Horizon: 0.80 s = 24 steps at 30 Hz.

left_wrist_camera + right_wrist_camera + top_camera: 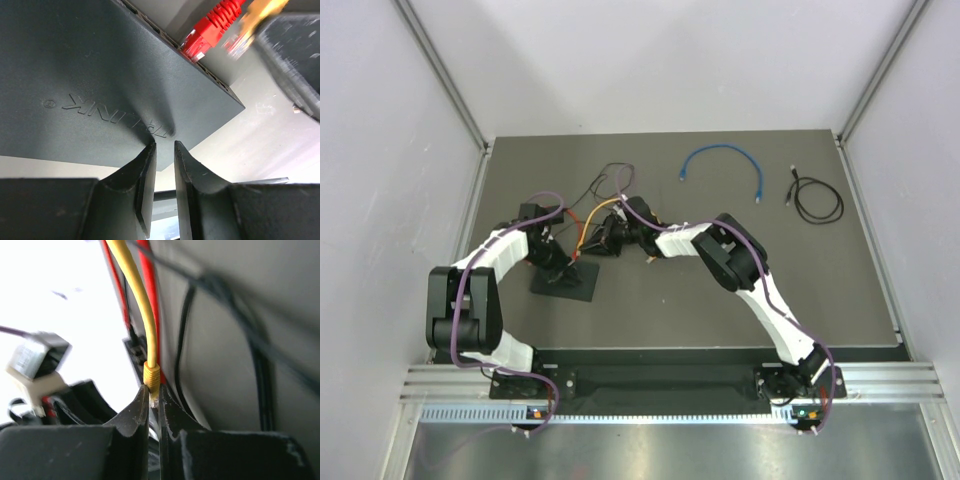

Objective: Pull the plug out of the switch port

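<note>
The robot's right gripper needs to release the yellow plug on the table (pixel 683 186) next to the end of the blue cable that is nearer the switch.
The switch (pixel 95 65) is a flat black slab with raised lettering, lying at mid-left of the table (pixel 563 283). My left gripper (pixel 164 145) stands over it (pixel 558 262), jaws a narrow gap apart and empty, tips at the slab's near corner. A red plug (pixel 207 30) sits in a port on the far edge. My right gripper (pixel 154 390) is shut on the yellow plug (pixel 152 376), just behind the switch. In the left wrist view that yellow plug (pixel 260 12) shows blurred, a little off the port edge.
Red (pixel 148 295) and yellow (pixel 131 285) cables run away from the ports, with black cords (pixel 186 340) beside them. A blue cable (pixel 725 165) and a coiled black cable (pixel 817 200) lie at the back right. Grey walls close the table's sides.
</note>
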Tool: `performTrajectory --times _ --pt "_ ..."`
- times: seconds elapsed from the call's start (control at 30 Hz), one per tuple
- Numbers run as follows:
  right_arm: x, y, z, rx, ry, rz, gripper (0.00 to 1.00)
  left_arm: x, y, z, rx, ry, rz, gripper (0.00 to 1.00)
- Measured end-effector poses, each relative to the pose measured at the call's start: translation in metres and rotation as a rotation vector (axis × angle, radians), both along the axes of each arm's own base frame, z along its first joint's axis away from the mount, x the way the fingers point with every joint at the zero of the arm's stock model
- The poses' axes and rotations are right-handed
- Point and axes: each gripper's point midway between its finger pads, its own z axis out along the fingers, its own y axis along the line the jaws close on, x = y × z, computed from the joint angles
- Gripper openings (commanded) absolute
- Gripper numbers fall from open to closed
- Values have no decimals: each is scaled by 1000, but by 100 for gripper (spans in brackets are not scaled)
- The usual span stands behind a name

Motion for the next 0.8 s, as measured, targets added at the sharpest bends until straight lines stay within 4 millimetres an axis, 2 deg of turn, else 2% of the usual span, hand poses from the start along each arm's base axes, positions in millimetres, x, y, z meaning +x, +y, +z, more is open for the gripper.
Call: performTrajectory --times 0.1,0.3,0.4,0.5,0.6,0.8 --pt "9 -1 1 -4 -6 -21 0 0 0 0 0 0 1 28" --pt "24 -6 -4 -155 -127 13 0 2 0 2 -3 -14 -1 28" --pt "17 -20 -7 -227 -172 61 0 2 0 3 -2 -29 -10 28" --pt "4 -38 0 -282 -185 120 0 2 1 4 2 -47 -23 28" --pt "-7 -52 21 -296 -217 173 0 2 1 5 8 -55 -37 28" --pt "-33 -68 103 -191 -323 275 0 4 4 6 27 -73 -63 28"
